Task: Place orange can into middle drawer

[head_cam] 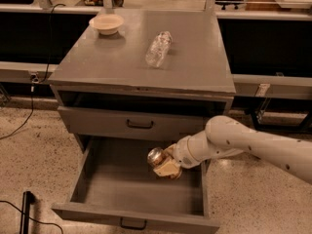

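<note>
My gripper is heading for the open middle drawer's grey bottom (149, 184). It will let go of the orange can near the centre there.
The orange can (157, 156) is a small shiny can with its silver end facing left, held on its side in my gripper (165, 164). The gripper is shut on the can and hangs over the open middle drawer (112, 189), above the right part of its bare grey floor. My white arm reaches in from the right. The drawer is pulled far out and has a small black handle (132, 224) on its front.
The upper drawer (140, 125) is shut, just above and behind the gripper. On the cabinet top lie a clear crinkled plastic bottle (159, 48) and a pale bowl (106, 23). A black cable and post (26, 211) are on the floor at the left.
</note>
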`<state>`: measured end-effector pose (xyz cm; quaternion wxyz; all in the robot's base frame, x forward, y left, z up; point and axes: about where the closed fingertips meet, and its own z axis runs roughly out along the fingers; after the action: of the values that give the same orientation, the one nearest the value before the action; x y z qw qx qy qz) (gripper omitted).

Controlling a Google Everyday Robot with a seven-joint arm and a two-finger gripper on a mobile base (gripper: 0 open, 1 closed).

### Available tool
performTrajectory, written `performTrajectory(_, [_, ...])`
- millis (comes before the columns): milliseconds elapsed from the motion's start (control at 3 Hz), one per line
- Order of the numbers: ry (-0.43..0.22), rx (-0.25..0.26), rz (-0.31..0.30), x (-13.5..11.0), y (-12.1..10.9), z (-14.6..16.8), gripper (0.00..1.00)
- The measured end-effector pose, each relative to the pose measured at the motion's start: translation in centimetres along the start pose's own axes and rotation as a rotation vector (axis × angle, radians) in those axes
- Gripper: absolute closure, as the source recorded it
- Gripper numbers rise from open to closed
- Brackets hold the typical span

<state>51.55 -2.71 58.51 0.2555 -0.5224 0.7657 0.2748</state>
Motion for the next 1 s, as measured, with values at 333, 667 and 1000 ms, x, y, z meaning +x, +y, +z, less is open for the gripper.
performTrajectory(333, [-0.048,0.040,0.032,2.6,-1.6,4.5,1.00])
performTrajectory(667, [-0.038,0.044,0.021,4.3,-1.8,7.3,1.00])
performTrajectory(1000, [-0.024,0.040,-0.009,4.7,-1.3,8.9,1.00])
